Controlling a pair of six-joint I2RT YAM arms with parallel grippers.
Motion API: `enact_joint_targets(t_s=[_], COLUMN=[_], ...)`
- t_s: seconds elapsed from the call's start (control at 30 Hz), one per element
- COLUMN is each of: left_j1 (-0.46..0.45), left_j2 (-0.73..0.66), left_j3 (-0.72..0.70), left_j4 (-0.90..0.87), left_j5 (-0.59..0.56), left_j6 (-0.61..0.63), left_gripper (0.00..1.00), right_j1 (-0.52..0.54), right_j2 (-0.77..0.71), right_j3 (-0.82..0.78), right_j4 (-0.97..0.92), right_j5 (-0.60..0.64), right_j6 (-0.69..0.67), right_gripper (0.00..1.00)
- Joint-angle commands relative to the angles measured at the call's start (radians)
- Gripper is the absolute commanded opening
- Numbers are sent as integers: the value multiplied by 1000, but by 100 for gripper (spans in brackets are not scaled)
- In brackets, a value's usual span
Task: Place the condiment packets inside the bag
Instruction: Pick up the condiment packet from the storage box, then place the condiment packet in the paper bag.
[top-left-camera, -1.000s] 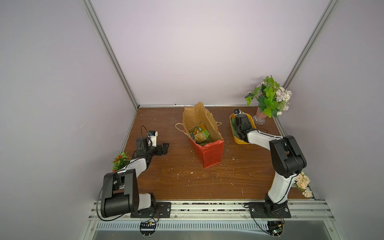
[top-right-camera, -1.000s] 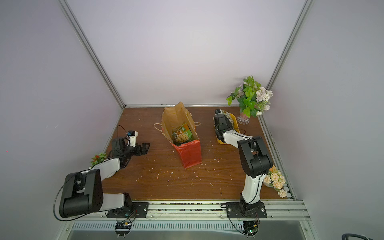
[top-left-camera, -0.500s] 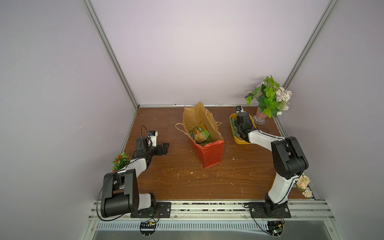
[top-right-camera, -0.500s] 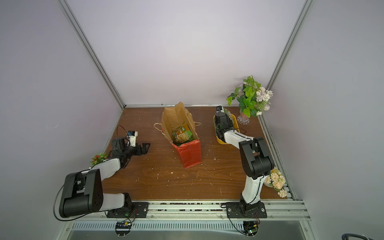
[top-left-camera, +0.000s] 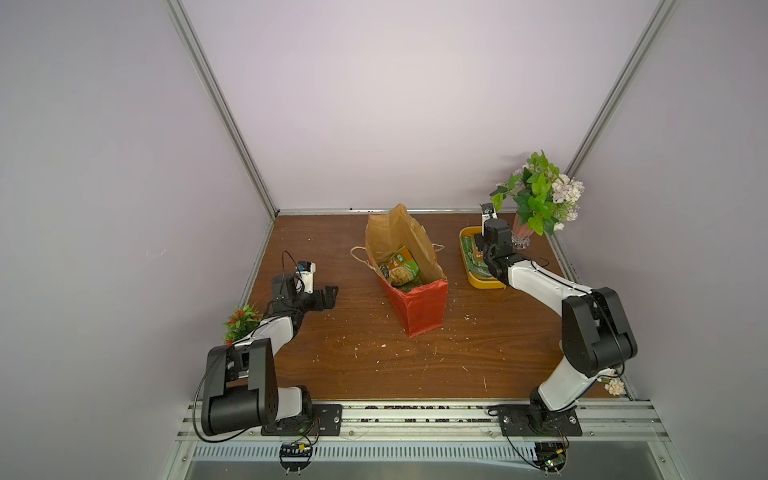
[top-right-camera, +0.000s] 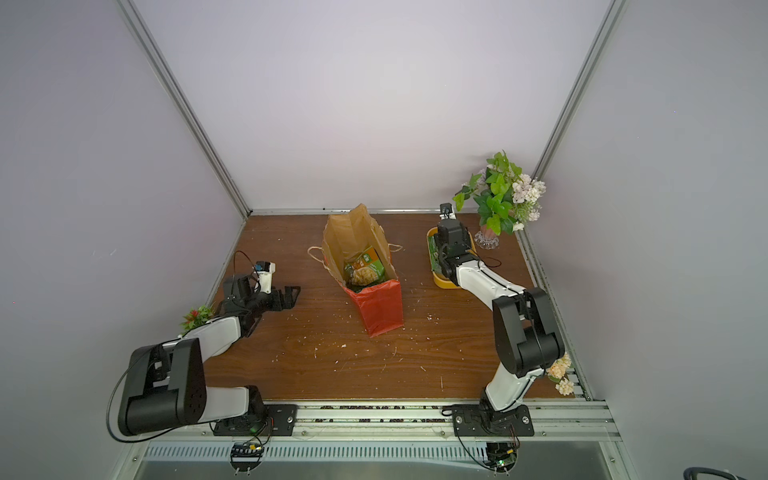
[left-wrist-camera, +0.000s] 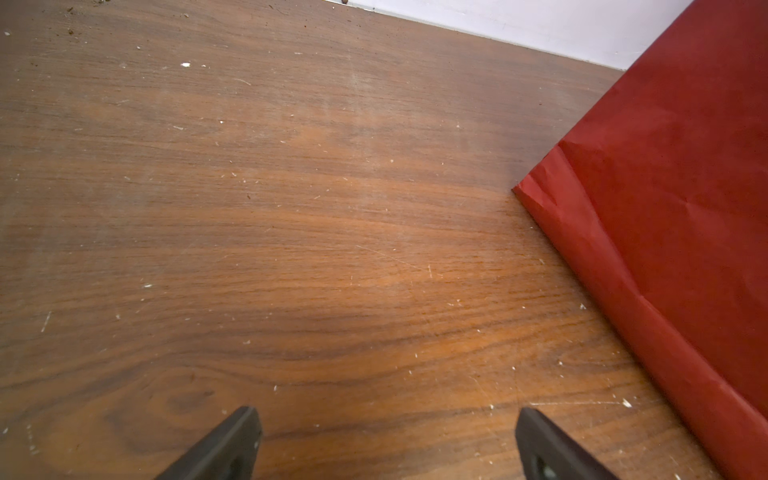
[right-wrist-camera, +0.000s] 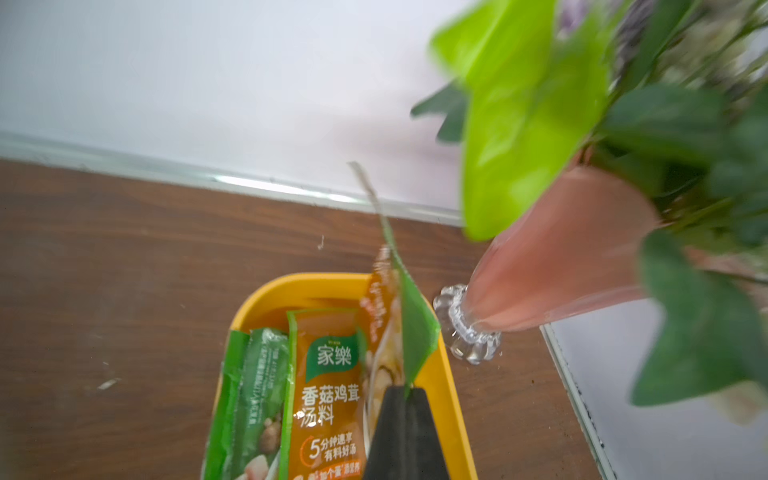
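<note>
Next, my right gripper lets go of the green-backed packet on top of the packets inside the open red bag (top-left-camera: 400, 275).
The red bag (top-left-camera: 419, 307) (top-right-camera: 380, 309) stands open mid-table, and condiment packets (top-left-camera: 401, 268) (top-right-camera: 365, 270) lie inside it. More packets lie in a yellow tub (top-left-camera: 484, 283) (top-right-camera: 442, 282) to its right. My right gripper (right-wrist-camera: 408, 390) (top-left-camera: 482, 249) reaches into the tub (right-wrist-camera: 299, 282), shut on the edge of a green-backed packet (right-wrist-camera: 411, 324) that stands up on edge. An orange packet (right-wrist-camera: 328, 386) and a green one (right-wrist-camera: 253, 386) lie flat beside it. My left gripper (left-wrist-camera: 384, 419) (top-left-camera: 326, 296) rests open and empty low over the wood, left of the bag (left-wrist-camera: 665, 208).
A pink glass vase of green leaves and pale flowers (top-left-camera: 536, 199) (right-wrist-camera: 561, 257) stands just right of the tub, close to my right wrist. A small red-flowered plant (top-left-camera: 242, 322) sits by the left wall, and pale blossoms (top-left-camera: 614, 386) by the right arm's base. Walls enclose three sides.
My right gripper has closed on a packet in the tub and risen a little. The left arm and the bag have not moved.
</note>
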Motion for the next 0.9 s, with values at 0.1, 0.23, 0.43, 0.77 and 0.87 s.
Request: enact_joint_targets(t_s=[0.1, 0.23, 0.43, 0.77, 0.87], left_j1=[10, 10, 10, 10, 10], left_j2=[-19, -22, -29, -40, -45], left_j3=[14, 11, 7, 2, 0], left_j4=[-2, -1, 0, 3, 2], left_j5=[12, 13, 11, 14, 17], left_j6=[11, 14, 13, 13, 15], left_gripper=[99, 99, 99, 99, 99], right_j1=[-2, 0, 58, 249, 296], right_j2=[-204, -310, -407, -463, -455], right_j3=[-1, 24, 92, 225, 251], right_j4=[-51, -106, -191, -269, -268], right_j5=[-155, -239, -356, -413, -433], right_j6=[106, 161, 225, 332, 369], right_gripper=[0, 0, 0, 0, 0])
